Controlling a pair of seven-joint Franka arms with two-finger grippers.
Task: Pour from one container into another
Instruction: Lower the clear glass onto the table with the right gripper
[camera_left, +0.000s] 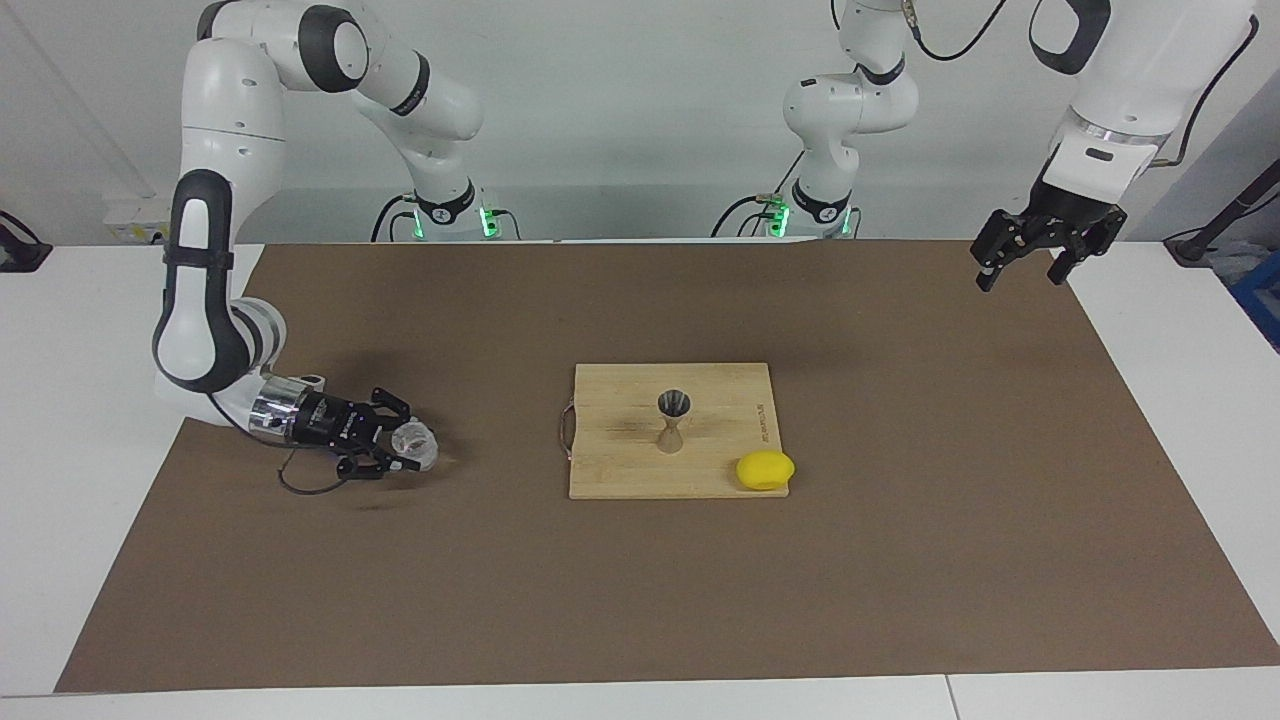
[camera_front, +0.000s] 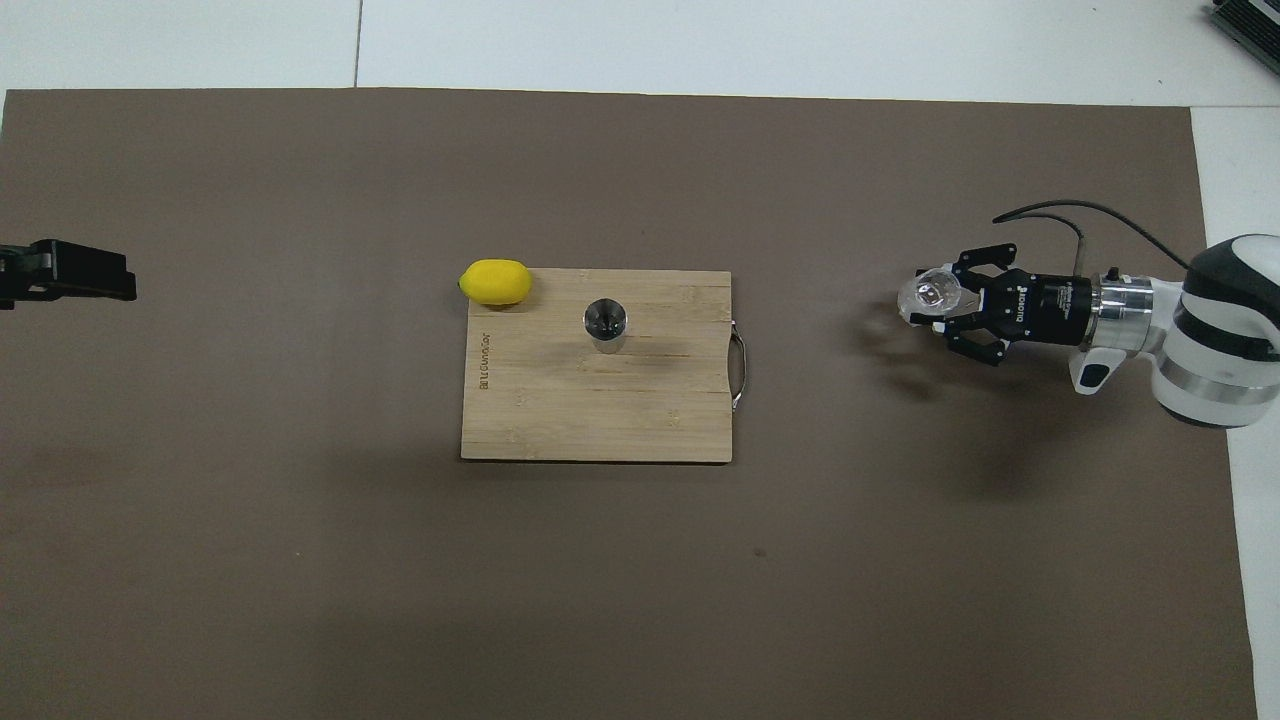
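The robot will set the clear glass tumbler down on the brown mat just off the fingertips (camera_front: 902, 340) of its right gripper. The tumbler now hangs very low over the mat.
The clear glass tumbler (camera_left: 414, 440) (camera_front: 924, 296) sits between the fingers of my right gripper (camera_left: 405, 451) (camera_front: 936, 300), which is shut on it and lies almost level. It hangs very low over the brown mat toward the right arm's end of the table; I cannot tell whether it touches the mat. The metal jigger (camera_left: 673, 421) (camera_front: 605, 323) stands upright on the wooden cutting board (camera_left: 620, 475) (camera_front: 600, 415), well apart from the glass. My left gripper (camera_left: 1035, 264) (camera_front: 70, 283) waits open and raised over the mat's edge at the left arm's end.
A yellow lemon (camera_left: 765, 469) (camera_front: 495, 281) lies at the board's corner, farther from the robots than the jigger. The board's metal handle (camera_left: 566, 430) (camera_front: 738, 372) faces the right arm's end. The brown mat (camera_left: 900, 560) covers most of the table.
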